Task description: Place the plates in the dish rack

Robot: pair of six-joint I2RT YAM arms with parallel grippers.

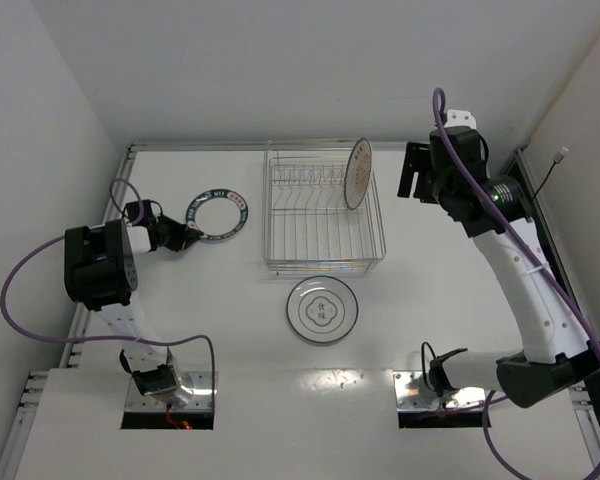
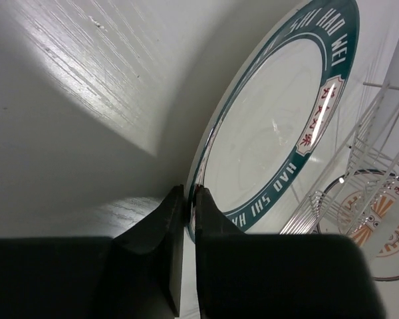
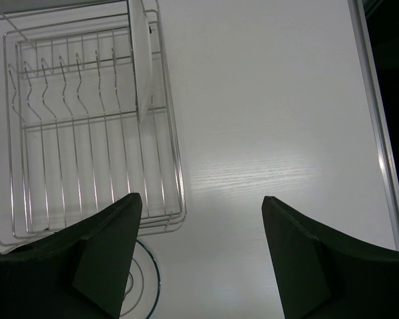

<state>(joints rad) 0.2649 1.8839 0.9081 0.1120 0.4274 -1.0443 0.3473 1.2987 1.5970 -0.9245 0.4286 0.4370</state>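
The robot's right gripper needs to next grab the rack-side rim (image 1: pixel 244 211) of the white plate with the dark lettered band, across from the left gripper.
The white plate with the dark lettered band (image 1: pixel 218 215) (image 2: pixel 279 126) lies left of the dish rack (image 1: pixel 320 215). My left gripper (image 1: pixel 188 237) (image 2: pixel 191 194) is shut on its near-left rim, which sits between the two fingers. The orange sunburst plate (image 1: pixel 358 172) (image 2: pixel 379 229) (image 3: pixel 139 60) stands upright in the rack's right end. The white plate with thin rings (image 1: pixel 322 309) (image 3: pixel 138 286) lies flat on the table in front of the rack. My right gripper (image 1: pixel 416 172) (image 3: pixel 203 199) hangs open above the table right of the rack, with nothing between its fingers.
The rack's wire prongs (image 3: pixel 66 80) stand in a row left of the orange plate. Walls close in the table at the left (image 1: pixel 40 150) and back. A metal rail (image 3: pixel 379 133) runs along the table's right edge.
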